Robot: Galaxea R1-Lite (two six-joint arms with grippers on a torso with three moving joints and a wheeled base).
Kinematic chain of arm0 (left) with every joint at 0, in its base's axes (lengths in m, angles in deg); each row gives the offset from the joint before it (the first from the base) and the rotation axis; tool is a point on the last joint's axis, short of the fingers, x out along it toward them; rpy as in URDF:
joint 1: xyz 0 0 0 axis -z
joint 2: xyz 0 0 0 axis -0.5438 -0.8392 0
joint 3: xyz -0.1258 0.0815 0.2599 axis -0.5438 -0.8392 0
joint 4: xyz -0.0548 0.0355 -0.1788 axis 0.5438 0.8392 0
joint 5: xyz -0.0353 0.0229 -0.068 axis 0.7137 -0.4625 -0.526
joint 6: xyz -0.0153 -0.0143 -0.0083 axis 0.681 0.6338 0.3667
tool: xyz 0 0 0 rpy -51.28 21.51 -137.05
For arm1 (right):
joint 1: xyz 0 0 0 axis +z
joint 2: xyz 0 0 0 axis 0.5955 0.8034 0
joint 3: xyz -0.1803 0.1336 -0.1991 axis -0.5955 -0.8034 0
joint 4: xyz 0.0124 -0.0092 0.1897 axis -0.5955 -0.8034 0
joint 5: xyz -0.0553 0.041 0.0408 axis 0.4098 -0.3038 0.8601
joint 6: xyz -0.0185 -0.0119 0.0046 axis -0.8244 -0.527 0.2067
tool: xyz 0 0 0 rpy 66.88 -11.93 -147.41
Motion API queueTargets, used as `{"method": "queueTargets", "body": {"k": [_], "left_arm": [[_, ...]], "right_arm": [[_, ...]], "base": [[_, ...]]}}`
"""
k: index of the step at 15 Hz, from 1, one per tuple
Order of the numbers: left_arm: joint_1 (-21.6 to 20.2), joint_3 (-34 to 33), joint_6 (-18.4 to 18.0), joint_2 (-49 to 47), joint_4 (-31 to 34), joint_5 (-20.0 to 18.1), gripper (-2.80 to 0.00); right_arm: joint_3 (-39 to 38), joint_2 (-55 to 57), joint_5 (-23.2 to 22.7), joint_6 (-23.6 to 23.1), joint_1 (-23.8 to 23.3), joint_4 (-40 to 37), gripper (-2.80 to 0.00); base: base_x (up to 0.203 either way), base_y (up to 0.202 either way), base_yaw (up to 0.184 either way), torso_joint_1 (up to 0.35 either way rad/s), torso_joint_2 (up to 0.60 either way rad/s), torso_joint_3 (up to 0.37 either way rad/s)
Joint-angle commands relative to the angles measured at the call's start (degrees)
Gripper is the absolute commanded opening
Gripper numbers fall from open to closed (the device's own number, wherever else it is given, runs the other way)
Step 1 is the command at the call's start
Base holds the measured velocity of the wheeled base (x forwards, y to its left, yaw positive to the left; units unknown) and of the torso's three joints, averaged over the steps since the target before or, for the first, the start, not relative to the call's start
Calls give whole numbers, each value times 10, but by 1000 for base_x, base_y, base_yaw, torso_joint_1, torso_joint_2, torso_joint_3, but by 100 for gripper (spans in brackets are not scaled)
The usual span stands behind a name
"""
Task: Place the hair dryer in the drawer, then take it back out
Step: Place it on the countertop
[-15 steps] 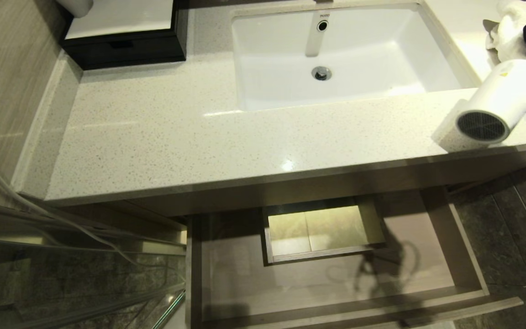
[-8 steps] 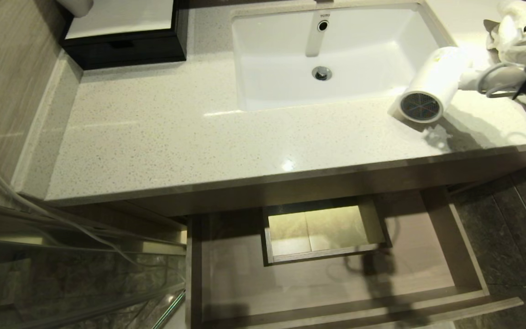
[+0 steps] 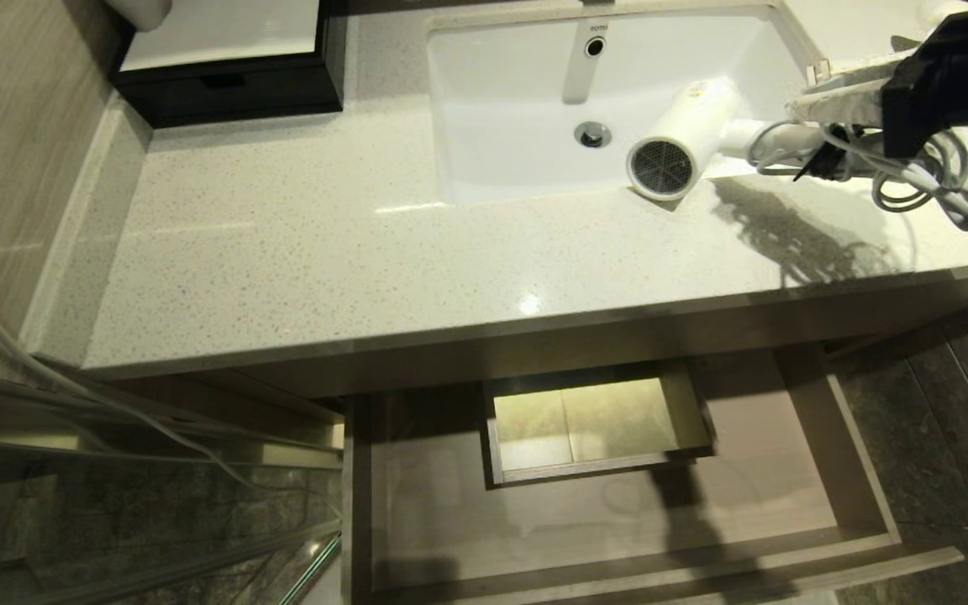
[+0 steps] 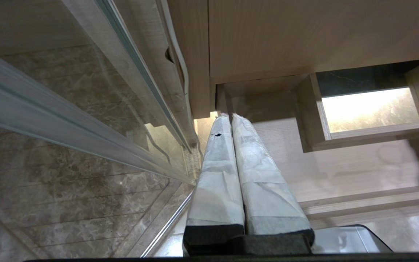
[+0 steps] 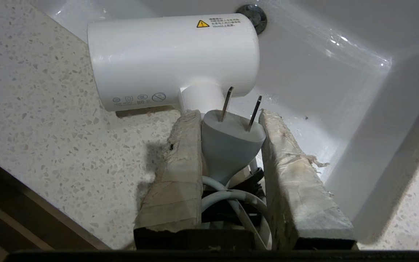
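Note:
My right gripper needs to let go of the white hair dryer on the speckled countertop (image 3: 815, 197) by the near corner of the sink, above the drawer.
The white hair dryer (image 3: 676, 139) hangs over the sink's front right rim, its dark rear grille facing me. My right gripper (image 3: 837, 102) reaches in from the right and is shut on its handle. The right wrist view shows the barrel of the hair dryer (image 5: 173, 58) just past my right gripper (image 5: 227, 116), with the plug and bundled cord also caught between the taped fingers. Below the counter the drawer (image 3: 450, 504) stands pulled out, with nothing in it. My left gripper (image 4: 228, 117) is parked low beside the drawer (image 4: 340, 163), shut and holding nothing.
The speckled countertop (image 3: 282, 252) runs left of the white sink (image 3: 501, 101). A black box (image 3: 232, 84) stands at the back left. A glass shower door (image 3: 114, 521) lies low on the left, and dark floor tiles (image 3: 938, 437) are right of the drawer.
The hair dryer has travelled left from the counter's front right corner to the sink's rim. My right arm has come into the head view behind it.

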Motion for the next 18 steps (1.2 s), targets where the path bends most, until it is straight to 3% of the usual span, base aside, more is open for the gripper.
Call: {"method": "queueTargets", "body": {"k": [1, 9, 18], "left_arm": [[0, -1, 0, 0, 0, 0, -280], [0, -1, 0, 0, 0, 0, -280], [0, -1, 0, 0, 0, 0, -280]], "right_arm": [[3, 10, -1, -3, 3, -2, -280], [-9, -41, -1, -4, -2, 1, -280], [-124, -139, 1, -8, -25, 2, -280]], "base": [[0, 0, 0, 0, 0, 0], [0, 0, 0, 0, 0, 0], [0, 0, 0, 0, 0, 0]]}}
